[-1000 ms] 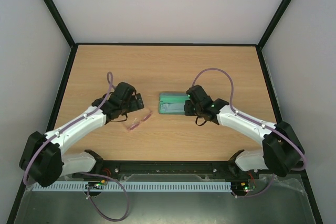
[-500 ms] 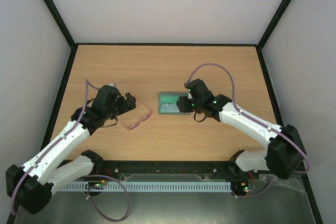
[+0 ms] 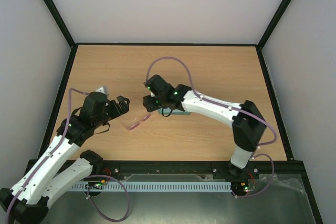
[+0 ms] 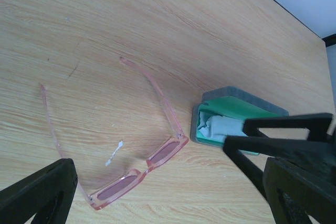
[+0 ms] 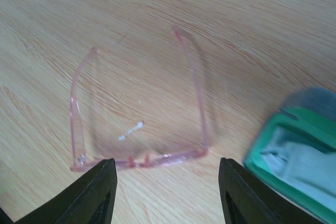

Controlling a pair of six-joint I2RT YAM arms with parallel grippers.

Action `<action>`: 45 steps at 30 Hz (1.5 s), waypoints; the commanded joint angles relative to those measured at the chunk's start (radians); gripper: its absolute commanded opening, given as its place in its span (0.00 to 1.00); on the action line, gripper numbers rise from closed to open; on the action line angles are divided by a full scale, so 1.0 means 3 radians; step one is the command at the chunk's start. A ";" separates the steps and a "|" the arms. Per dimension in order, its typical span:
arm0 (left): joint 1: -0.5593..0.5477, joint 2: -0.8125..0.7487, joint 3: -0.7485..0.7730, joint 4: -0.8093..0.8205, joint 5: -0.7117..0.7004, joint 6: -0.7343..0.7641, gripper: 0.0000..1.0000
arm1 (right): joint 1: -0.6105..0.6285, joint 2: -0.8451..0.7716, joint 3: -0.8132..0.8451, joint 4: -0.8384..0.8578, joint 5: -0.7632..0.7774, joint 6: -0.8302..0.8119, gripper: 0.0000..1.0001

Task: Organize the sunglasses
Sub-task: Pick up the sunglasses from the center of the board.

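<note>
The sunglasses will be picked up next by my right gripper, which should close on the arm (image 3: 150, 113) (image 5: 201, 119) nearest the grey-blue case.
The sunglasses (image 3: 137, 123) lie on the wooden table with their arms spread open, pinkish-red and translucent. They also show in the left wrist view (image 4: 137, 174) and in the right wrist view (image 5: 142, 158). The grey-blue case (image 3: 176, 112) lies open just right of them, mostly hidden under my right arm. Its green inside (image 4: 236, 111) holds the light-blue cloth (image 4: 218, 128). My right gripper (image 3: 148, 102) is open and hovers over the glasses, its fingertips (image 5: 100, 182) astride the front bar. My left gripper (image 3: 119, 106) is open and empty, left of the glasses.
A small white scrap (image 4: 113, 153) lies on the table between the glasses' arms. Black rails (image 3: 157, 44) edge the table, with white walls behind. My right arm (image 3: 220, 109) stretches across the table's middle over the case.
My right gripper has swung left from the case's right end, over the case, to above the sunglasses. My left arm has drawn back to the left, away from the glasses.
</note>
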 commanded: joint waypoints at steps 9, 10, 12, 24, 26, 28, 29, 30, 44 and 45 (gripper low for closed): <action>0.0020 -0.0355 0.0174 -0.0430 0.0083 0.0086 1.00 | 0.0146 0.1267 0.1181 -0.0735 0.0671 -0.0191 0.51; 0.0021 -0.0372 0.0171 -0.0441 0.0089 0.0091 1.00 | 0.0148 0.1317 0.1224 -0.0762 0.0707 -0.0213 0.51; 0.0021 -0.0404 0.0163 -0.0449 0.0107 0.0097 0.99 | 0.0144 0.1401 0.1280 -0.0792 0.0781 -0.0252 0.49; 0.0023 -0.0384 0.0080 -0.0407 0.0161 0.0158 1.00 | 0.0024 0.1710 0.1526 -0.0841 0.0574 -0.0341 0.40; 0.0021 -0.0381 0.0068 -0.0390 0.0166 0.0163 1.00 | -0.0006 0.1732 0.1560 -0.0837 0.0501 -0.0361 0.39; 0.0020 -0.0370 0.0061 -0.0378 0.0171 0.0166 1.00 | -0.0031 0.1766 0.1590 -0.0834 0.0425 -0.0381 0.39; 0.0021 -0.0363 0.0057 -0.0369 0.0176 0.0168 1.00 | -0.0039 0.1787 0.1607 -0.0835 0.0393 -0.0396 0.39; 0.0023 -0.0359 0.0046 -0.0362 0.0177 0.0165 0.99 | -0.0043 0.1802 0.1618 -0.0831 0.0372 -0.0408 0.39; 0.0022 -0.0307 0.0004 -0.0300 0.0208 0.0158 0.99 | -0.0045 0.1971 0.1745 -0.0854 0.0360 -0.0429 0.24; 0.0023 -0.0299 0.0004 -0.0296 0.0211 0.0158 1.00 | -0.0048 0.1960 0.1745 -0.0855 0.0366 -0.0424 0.23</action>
